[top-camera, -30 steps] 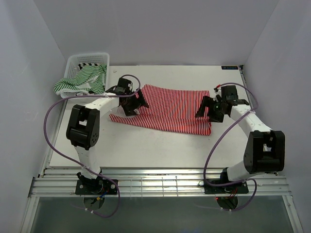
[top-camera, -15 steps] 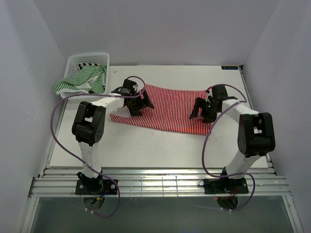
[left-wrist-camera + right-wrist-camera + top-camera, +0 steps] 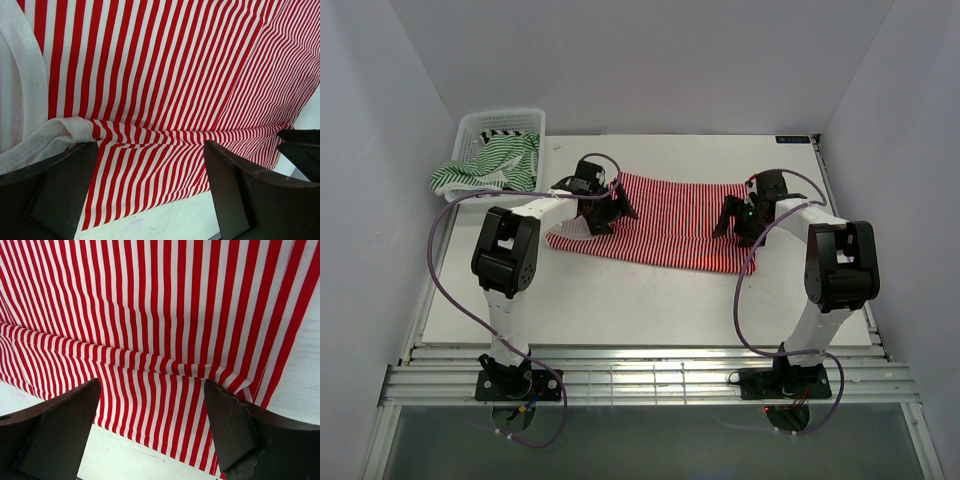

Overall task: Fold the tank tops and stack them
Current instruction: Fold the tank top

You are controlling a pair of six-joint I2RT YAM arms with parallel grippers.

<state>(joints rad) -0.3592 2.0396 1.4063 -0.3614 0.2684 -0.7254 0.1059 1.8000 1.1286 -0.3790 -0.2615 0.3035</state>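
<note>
I should next move my left gripper to the red-and-white tank top's far edge, at the end (image 3: 623, 176) closest to the basket, and close it there.
The red-and-white tank top (image 3: 670, 222) lies spread flat mid-table. My left gripper (image 3: 603, 214) stands open over its left end, near the white-trimmed strap; in the left wrist view the gripper (image 3: 150, 150) has its fingertips (image 3: 65, 175) pressed down on the striped cloth (image 3: 165, 75), with a crease running between them. My right gripper (image 3: 735, 222) stands open over the top's right end; in the right wrist view the gripper (image 3: 152, 387) also straddles a crease in the cloth (image 3: 165, 305). The green-and-white tank top (image 3: 488, 166) hangs over the basket's front. The black-and-white tank top (image 3: 504, 133) lies inside the basket.
A white mesh basket (image 3: 472, 124) sits at the table's far left corner. Bare white table (image 3: 650, 295) runs in front of the red top to the near edge. Grey walls close in on the left, back and right sides.
Both grippers have slid inward over the red-and-white top, and both elbows have swung closer to the table. The cloth has creased between each pair of fingertips. Both stay open.
</note>
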